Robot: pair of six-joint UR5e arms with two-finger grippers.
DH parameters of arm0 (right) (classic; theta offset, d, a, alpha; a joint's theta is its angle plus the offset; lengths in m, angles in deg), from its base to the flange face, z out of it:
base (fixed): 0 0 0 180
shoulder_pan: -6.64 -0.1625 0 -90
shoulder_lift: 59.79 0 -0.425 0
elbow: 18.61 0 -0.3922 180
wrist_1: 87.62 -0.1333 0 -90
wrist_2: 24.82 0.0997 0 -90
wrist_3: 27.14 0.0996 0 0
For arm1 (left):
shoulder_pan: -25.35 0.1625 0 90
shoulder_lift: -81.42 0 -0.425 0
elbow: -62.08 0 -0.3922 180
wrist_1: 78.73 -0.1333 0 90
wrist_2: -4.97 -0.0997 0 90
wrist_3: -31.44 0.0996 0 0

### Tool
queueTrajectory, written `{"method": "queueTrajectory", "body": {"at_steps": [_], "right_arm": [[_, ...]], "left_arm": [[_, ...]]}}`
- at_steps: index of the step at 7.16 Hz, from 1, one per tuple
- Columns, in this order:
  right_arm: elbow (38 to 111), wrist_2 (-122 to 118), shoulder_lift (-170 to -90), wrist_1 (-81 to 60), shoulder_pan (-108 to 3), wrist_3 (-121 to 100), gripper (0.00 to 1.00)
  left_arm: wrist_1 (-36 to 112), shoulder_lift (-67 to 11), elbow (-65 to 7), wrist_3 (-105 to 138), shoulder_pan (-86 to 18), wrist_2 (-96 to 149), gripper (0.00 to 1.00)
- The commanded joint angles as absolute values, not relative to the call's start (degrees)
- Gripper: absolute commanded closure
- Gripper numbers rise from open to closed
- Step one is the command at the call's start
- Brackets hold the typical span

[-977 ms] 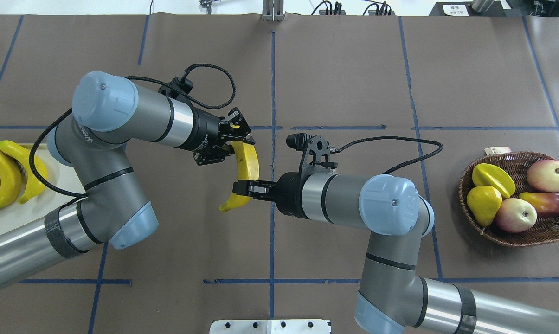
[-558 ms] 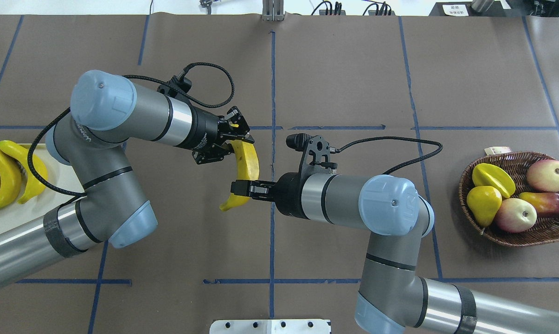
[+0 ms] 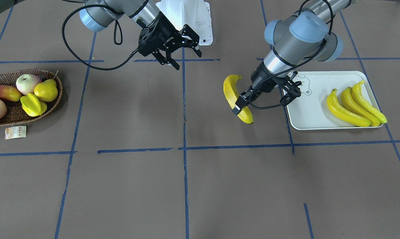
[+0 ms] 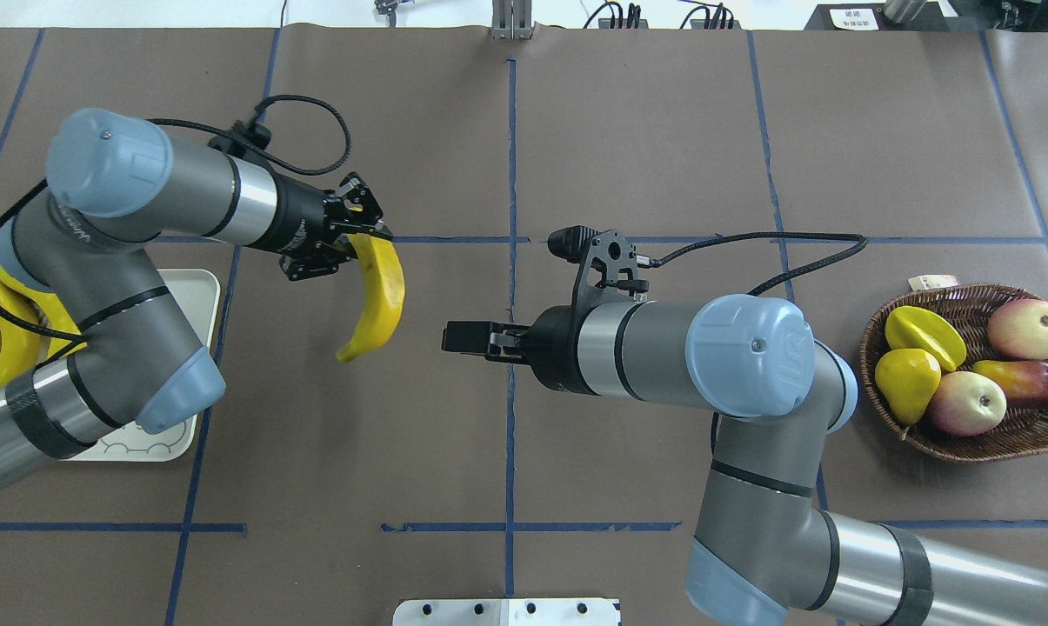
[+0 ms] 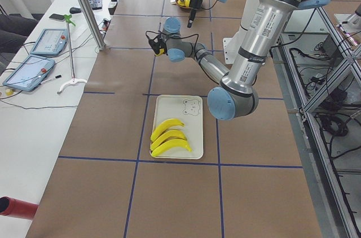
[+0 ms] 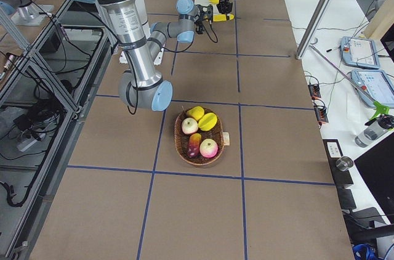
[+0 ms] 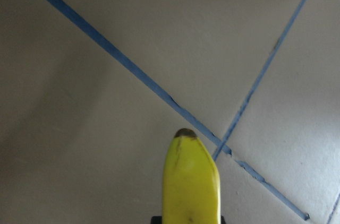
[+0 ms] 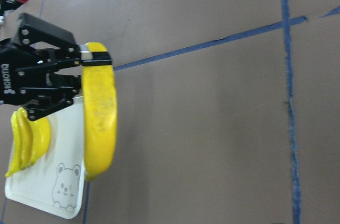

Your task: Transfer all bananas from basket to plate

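Observation:
Next, I release the banana, which is now held above the table, from my left gripper on the plate (image 3: 325, 104) beside the other bananas, facing the basket.
My left gripper (image 4: 360, 233) is shut on one end of a yellow banana (image 4: 379, 298) and holds it above the table, just right of the plate (image 4: 195, 300). In the front view the banana (image 3: 233, 96) hangs left of the plate (image 3: 314, 108), where three more bananas (image 3: 352, 104) lie side by side. My right gripper (image 4: 447, 337) is open and empty near the table's middle, apart from the banana. The wicker basket (image 4: 954, 300) at the far right holds no banana. The right wrist view shows the held banana (image 8: 100, 123) in the left gripper (image 8: 94, 59).
The basket (image 3: 57, 99) holds a yellow pear (image 3: 46, 91), a starfruit (image 3: 33, 104), apples and a mango. A paper tag (image 3: 15, 132) lies beside it. The white robot base plate (image 4: 506, 611) sits at the near table edge. Blue tape lines cross the brown table.
My right gripper has let go of the banana and drawn back a little. My left arm has carried the banana left, toward the plate.

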State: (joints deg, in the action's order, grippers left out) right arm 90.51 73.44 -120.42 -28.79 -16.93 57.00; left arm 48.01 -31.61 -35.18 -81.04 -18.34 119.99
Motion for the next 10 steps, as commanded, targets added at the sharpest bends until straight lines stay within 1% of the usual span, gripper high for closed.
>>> {"method": "queueTrajectory", "body": {"at_steps": [1,2,3,4,6,8,9,10], "right_arm": [[94.75,78.59,-120.69,-10.71,-20.75,56.36,0.0],[95.9,84.28,-120.78,-2.97,-24.69,53.32,0.0],[97.22,87.73,-120.87,3.9,-27.78,47.37,0.0],[98.27,88.72,-122.7,7.79,-29.2,40.52,0.0],[100.38,90.04,-129.36,10.12,-33.06,30.31,0.0],[101.8,96.07,-136.92,10.12,-40.6,18.28,0.0],[102.67,97.16,-140.09,10.12,-43.16,13.43,0.0],[103.03,97.25,-142.38,10.21,-45.54,8.77,0.0]], "left_arm": [[43.54,-26.62,-35.48,-80.89,-21.22,119.93,1.0],[43.53,-23.38,-35.83,-79.84,-23.06,119.93,1.0],[43.88,-17.26,-37.23,-69.48,-24.21,119.67,1.0],[43.97,-12.67,-38.28,-61.98,-25.26,120.02,1.0],[44.23,-8.16,-37.6,-59.61,-26.86,119.94,0.99],[44.32,-8.23,-35.76,-61.62,-26.68,119.67,0.9],[44.32,-8.49,-34.62,-64.08,-26.59,118.62,0.77],[44.32,-8.49,-33.47,-65.49,-26.59,116.35,0.62]]}}
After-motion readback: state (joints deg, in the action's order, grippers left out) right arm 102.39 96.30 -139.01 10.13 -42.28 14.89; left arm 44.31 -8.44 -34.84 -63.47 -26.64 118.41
